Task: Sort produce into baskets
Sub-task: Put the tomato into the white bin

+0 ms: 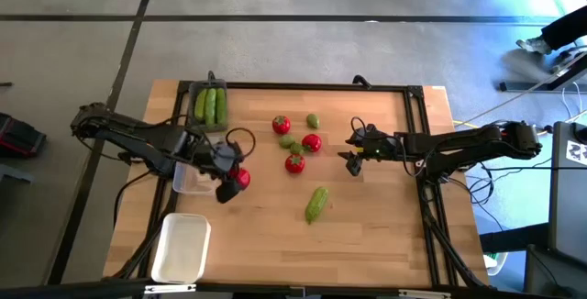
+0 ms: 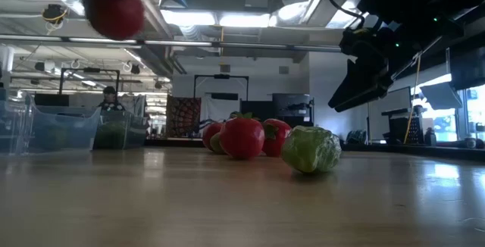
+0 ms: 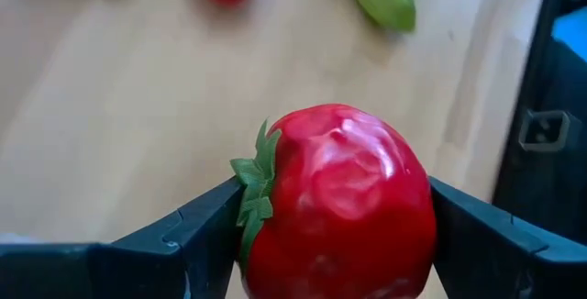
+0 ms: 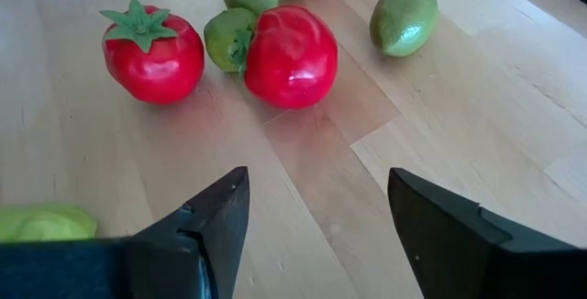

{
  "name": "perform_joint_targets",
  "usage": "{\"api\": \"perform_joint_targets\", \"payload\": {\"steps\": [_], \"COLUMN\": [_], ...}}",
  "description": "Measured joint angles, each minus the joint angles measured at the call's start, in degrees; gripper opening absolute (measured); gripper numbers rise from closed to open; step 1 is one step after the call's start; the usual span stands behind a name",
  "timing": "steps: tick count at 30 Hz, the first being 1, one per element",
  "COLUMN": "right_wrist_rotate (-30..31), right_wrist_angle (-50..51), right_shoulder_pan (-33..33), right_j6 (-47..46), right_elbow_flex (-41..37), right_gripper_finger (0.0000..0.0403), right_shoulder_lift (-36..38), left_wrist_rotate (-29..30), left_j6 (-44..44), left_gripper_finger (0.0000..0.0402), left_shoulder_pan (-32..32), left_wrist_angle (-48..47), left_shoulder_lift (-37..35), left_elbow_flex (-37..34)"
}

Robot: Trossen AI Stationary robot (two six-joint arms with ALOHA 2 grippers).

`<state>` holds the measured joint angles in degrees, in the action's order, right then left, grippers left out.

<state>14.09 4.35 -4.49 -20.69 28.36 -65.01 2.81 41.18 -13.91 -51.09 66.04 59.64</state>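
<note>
Next, I let go of the red tomato with my left gripper inside the white basket, at its end (image 1: 194,232) nearest the clear basket. The tomato is now held high above the table.
My left gripper (image 1: 229,182) is shut on a red tomato (image 3: 339,203) and holds it above the table, beside the clear basket (image 1: 191,178). In the low view the tomato (image 2: 114,10) is high above the wood. Three more tomatoes (image 1: 294,162) and three round green fruits (image 1: 313,121) lie on the table's middle. A cucumber (image 1: 316,203) lies nearer the front. The dark grey basket (image 1: 209,86) holds three cucumbers (image 1: 210,106). The white basket (image 1: 181,247) stands at the front left. My right gripper (image 1: 353,154) is open and empty, right of the pile, above the table (image 4: 316,216). My left gripper pinches the tomato between its two fingers. One finger (image 3: 197,235) is at the green-topped end (image 3: 255,193), the other (image 3: 481,239) at the opposite side (image 3: 422,216). The tomato is lifted clear of the table, its top turned sideways.
The table's black frame rail (image 1: 417,134) runs along the right and far edges. Bare wood (image 1: 385,235) lies at the front right. A person's legs (image 1: 555,38) show on the floor beyond the far right corner.
</note>
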Motion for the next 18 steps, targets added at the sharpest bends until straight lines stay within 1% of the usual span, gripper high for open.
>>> {"api": "perform_joint_targets", "payload": {"steps": [3,11,15,18], "right_wrist_rotate": [-0.1,-0.2,0.2,0.4], "right_wrist_angle": [0.0,0.0,-0.4,-1.3], "right_shoulder_pan": [0.0,0.0,0.0,0.0], "right_j6": [0.0,0.0,0.3,1.0], "right_elbow_flex": [0.0,0.0,0.0,0.0], "right_gripper_finger": [0.0241,0.0241,0.0241,0.0241], "right_shoulder_lift": [0.0,0.0,0.0,0.0], "left_wrist_rotate": [-0.3,-0.4,-2.9,-3.4], "left_j6": [3.6,17.9,26.3,31.0], "left_gripper_finger": [0.0285,0.0285,0.0285,0.0285], "left_shoulder_pan": [-3.1,-11.8,-16.1,-19.3], "left_wrist_angle": [-1.0,-4.8,-5.9,-6.8], "left_shoulder_lift": [0.0,0.0,0.0,0.0], "left_elbow_flex": [0.0,0.0,-0.1,-0.1]}}
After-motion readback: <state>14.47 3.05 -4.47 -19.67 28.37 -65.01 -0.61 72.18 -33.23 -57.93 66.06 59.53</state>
